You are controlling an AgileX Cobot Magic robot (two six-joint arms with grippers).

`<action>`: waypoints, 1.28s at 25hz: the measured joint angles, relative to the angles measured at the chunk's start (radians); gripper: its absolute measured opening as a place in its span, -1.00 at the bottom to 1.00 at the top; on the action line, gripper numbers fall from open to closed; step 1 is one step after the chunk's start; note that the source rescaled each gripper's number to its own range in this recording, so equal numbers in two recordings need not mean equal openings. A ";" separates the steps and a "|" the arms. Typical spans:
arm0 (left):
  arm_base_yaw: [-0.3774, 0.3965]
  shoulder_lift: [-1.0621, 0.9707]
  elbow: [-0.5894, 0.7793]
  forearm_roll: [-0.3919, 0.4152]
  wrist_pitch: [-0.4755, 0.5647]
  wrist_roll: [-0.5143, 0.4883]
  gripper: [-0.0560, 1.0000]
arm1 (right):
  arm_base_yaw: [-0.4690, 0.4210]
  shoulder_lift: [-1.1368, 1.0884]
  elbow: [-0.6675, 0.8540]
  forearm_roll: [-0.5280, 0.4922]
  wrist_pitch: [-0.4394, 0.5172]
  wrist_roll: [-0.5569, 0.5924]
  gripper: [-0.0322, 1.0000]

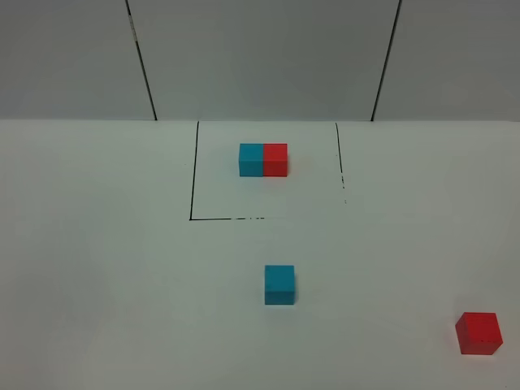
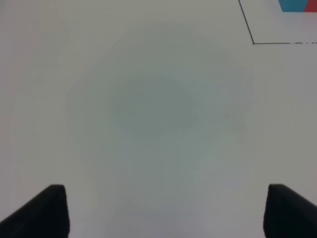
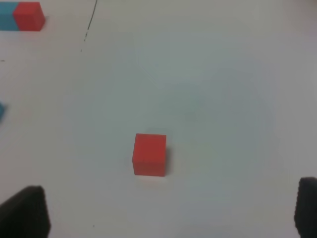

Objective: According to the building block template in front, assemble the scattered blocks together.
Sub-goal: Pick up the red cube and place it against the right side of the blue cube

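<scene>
I need to close my right gripper on the sides of the loose red cube (image 1: 478, 334) (image 3: 149, 155), because that cube belongs next to the loose cyan cube.
The building block template (image 1: 263, 160), a cyan and red cube joined, cyan on the left, sits inside a black-lined area at the back. Of the scattered blocks, the loose cyan cube (image 1: 279, 284) stands in the middle of the table and the loose red cube (image 1: 478, 333) at the front right. Neither gripper shows in the exterior high view. My right gripper (image 3: 171, 210) is open and empty, with the red cube (image 3: 149, 154) ahead of it, apart from both fingers. My left gripper (image 2: 166, 210) is open and empty over bare table.
A black outline (image 1: 193, 171) marks the template's area on the white table; its corner shows in the left wrist view (image 2: 253, 42). The template (image 3: 22, 16) and an edge of the cyan cube (image 3: 1, 110) show in the right wrist view. Grey wall panels stand behind.
</scene>
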 joint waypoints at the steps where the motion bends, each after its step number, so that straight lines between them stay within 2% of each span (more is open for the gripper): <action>1: 0.000 0.000 0.000 0.000 -0.001 0.000 0.64 | 0.000 0.000 0.000 0.000 0.000 0.000 1.00; 32: 0.000 0.000 0.000 0.000 -0.003 0.000 0.64 | 0.000 0.005 0.000 -0.003 -0.001 0.003 1.00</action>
